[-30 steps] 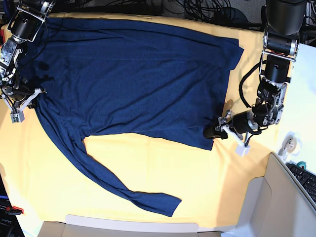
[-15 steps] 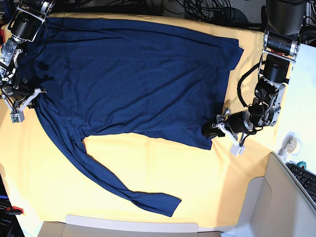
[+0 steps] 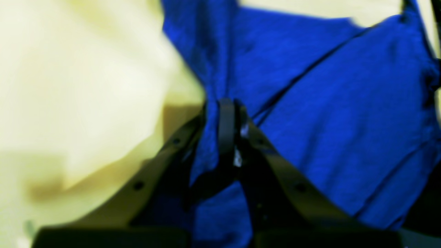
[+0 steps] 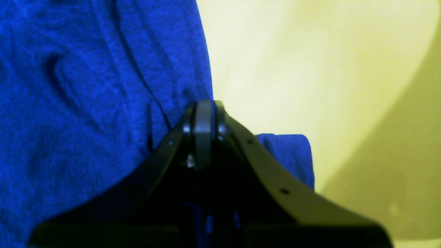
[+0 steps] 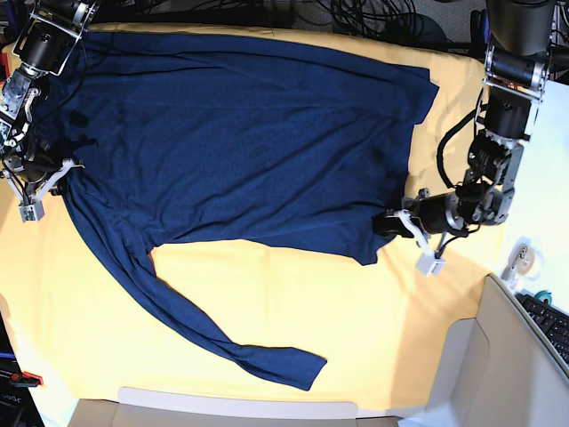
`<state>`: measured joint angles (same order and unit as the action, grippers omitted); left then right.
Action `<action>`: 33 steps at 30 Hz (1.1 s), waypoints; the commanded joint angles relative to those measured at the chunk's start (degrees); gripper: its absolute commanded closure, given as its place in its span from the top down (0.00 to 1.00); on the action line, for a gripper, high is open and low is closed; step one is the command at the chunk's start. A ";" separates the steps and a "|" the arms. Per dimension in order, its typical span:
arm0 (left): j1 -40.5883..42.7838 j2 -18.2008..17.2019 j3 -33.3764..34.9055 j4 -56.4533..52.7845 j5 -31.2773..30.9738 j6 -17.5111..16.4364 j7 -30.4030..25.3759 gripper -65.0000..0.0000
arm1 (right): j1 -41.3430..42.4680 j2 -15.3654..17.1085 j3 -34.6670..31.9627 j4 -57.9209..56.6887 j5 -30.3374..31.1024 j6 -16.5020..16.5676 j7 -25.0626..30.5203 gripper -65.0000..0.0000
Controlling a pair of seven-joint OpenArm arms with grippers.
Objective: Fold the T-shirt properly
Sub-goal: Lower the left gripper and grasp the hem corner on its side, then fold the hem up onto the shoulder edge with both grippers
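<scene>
The robot's left gripper should release the hem on the navy T-shirt (image 5: 423,113) just in front of the shirt's far corner.
The dark navy T-shirt (image 5: 240,133) lies spread flat on the yellow-orange table cloth (image 5: 293,311), with one long sleeve (image 5: 204,334) trailing toward the front edge. At the right, my left gripper (image 5: 387,222) is shut on the shirt's hem near its lower right corner. The left wrist view shows blue fabric (image 3: 310,103) pinched between the closed jaws of the left gripper (image 3: 225,113). At the far left, my right gripper (image 5: 62,169) is shut at the shirt's shoulder edge. In the right wrist view the right gripper (image 4: 204,113) sits closed, with blue fabric (image 4: 86,86) on both sides of it.
A grey-white bin (image 5: 516,356) fills the lower right corner, with a keyboard (image 5: 551,325) and a tape roll (image 5: 524,260) beside it. Black cables (image 5: 373,18) run along the back edge. A pale strip (image 5: 240,409) borders the table's front.
My left gripper's jaws have closed on the hem, and the hem corner is drawn up slightly toward it. The right arm has stayed where it was.
</scene>
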<state>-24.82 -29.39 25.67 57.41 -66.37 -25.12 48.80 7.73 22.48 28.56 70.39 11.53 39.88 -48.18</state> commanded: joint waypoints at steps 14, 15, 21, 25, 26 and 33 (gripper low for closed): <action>9.92 -5.47 -9.71 19.21 -0.84 -0.59 -1.10 0.00 | -1.97 0.77 0.24 9.74 -1.38 0.12 -2.23 0.00; 10.97 -5.91 -10.51 20.88 -0.84 -0.59 -1.19 0.00 | -2.58 0.77 0.32 10.44 -1.38 0.12 -2.23 0.00; 20.47 -6.53 -21.41 32.66 -0.75 -0.59 -0.14 0.00 | -5.84 0.07 3.75 15.63 -1.29 0.12 -2.23 0.00; 25.30 -6.44 -26.24 38.11 -0.66 -0.59 3.56 0.00 | -8.39 0.07 5.69 18.97 -1.46 0.12 -2.23 0.00; 26.44 -6.35 -27.21 39.16 -0.66 -0.59 4.17 0.00 | -9.09 -0.02 6.39 19.76 -1.46 0.12 -2.23 0.00; 35.24 -6.26 -32.92 46.81 -0.66 -0.59 5.05 0.00 | -14.01 -0.19 9.38 24.16 -1.38 0.12 -2.23 0.00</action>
<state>11.03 -34.59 -6.28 103.18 -66.11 -25.34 55.27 -6.74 20.93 37.34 93.56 9.93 40.32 -51.35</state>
